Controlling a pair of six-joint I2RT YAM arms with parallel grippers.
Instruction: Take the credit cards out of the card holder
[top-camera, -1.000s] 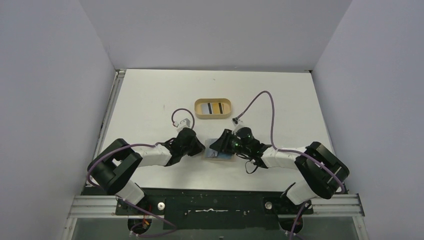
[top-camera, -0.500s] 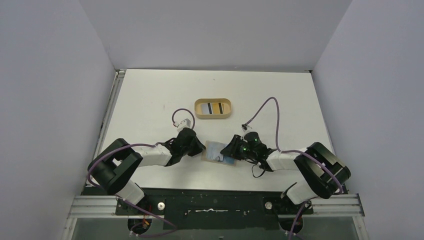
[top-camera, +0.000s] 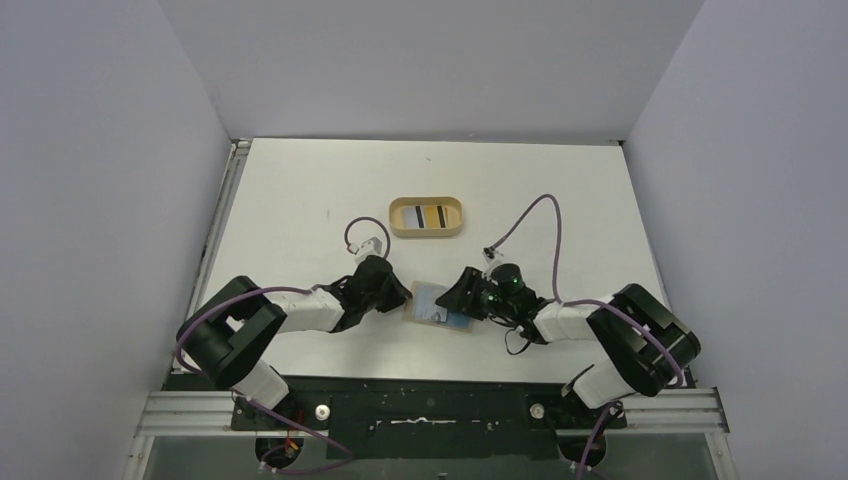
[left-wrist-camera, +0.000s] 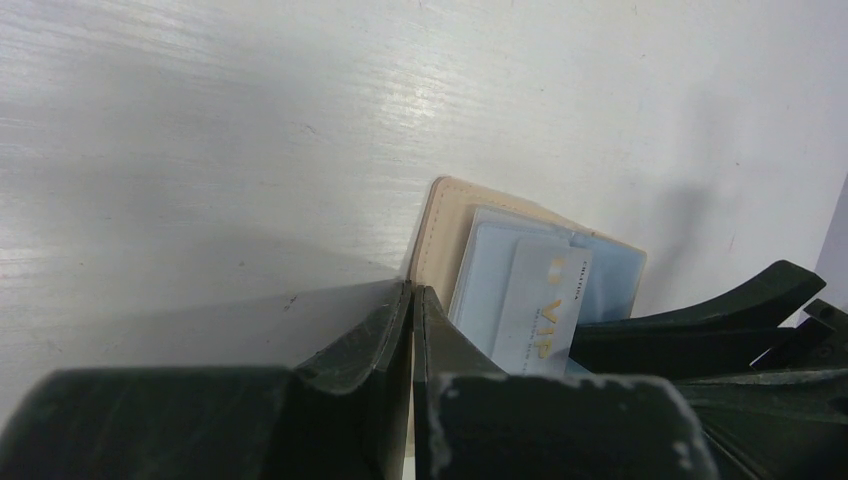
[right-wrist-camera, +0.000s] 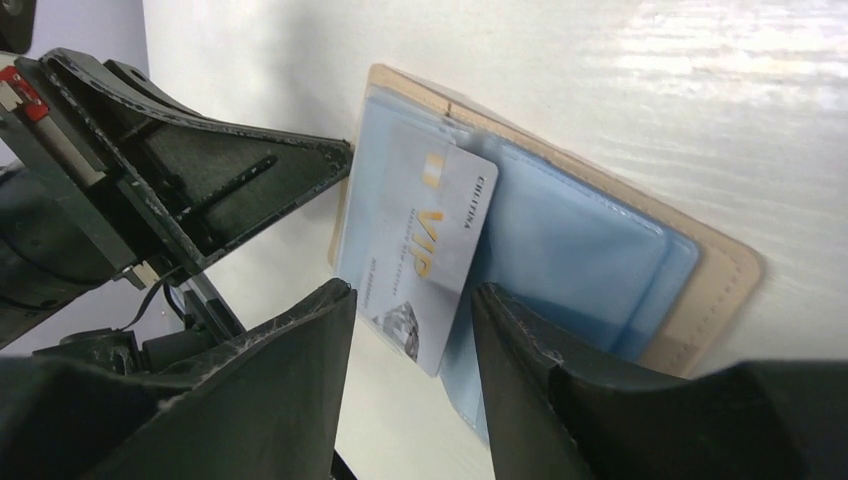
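Note:
Next, my right gripper pinches the card's loose edge (right-wrist-camera: 468, 265) and pulls it clear before heading for the tray, as the VIP card is partly in the sleeve.
The tan card holder (top-camera: 432, 302) lies open and flat on the table between both grippers. It also shows in the left wrist view (left-wrist-camera: 437, 232) and the right wrist view (right-wrist-camera: 712, 278). Light blue sleeves (right-wrist-camera: 570, 240) line its inside. A pale blue card with gold "VIP" lettering (right-wrist-camera: 420, 245) sticks partway out of a sleeve, also seen in the left wrist view (left-wrist-camera: 540, 305). My left gripper (top-camera: 404, 297) (left-wrist-camera: 412, 290) is shut, with its tips against the holder's left edge. My right gripper (top-camera: 463, 297) (right-wrist-camera: 412, 292) is open, its jaws either side of the card's free end without gripping it.
An oval tan tray (top-camera: 395, 217) stands behind the holder at mid-table, with striped dark and yellow contents. Grey walls close in the table on the left, back and right.
My right gripper has moved down at the holder, its jaws now either side of the card's free end. The left gripper has stayed at the holder's left edge.

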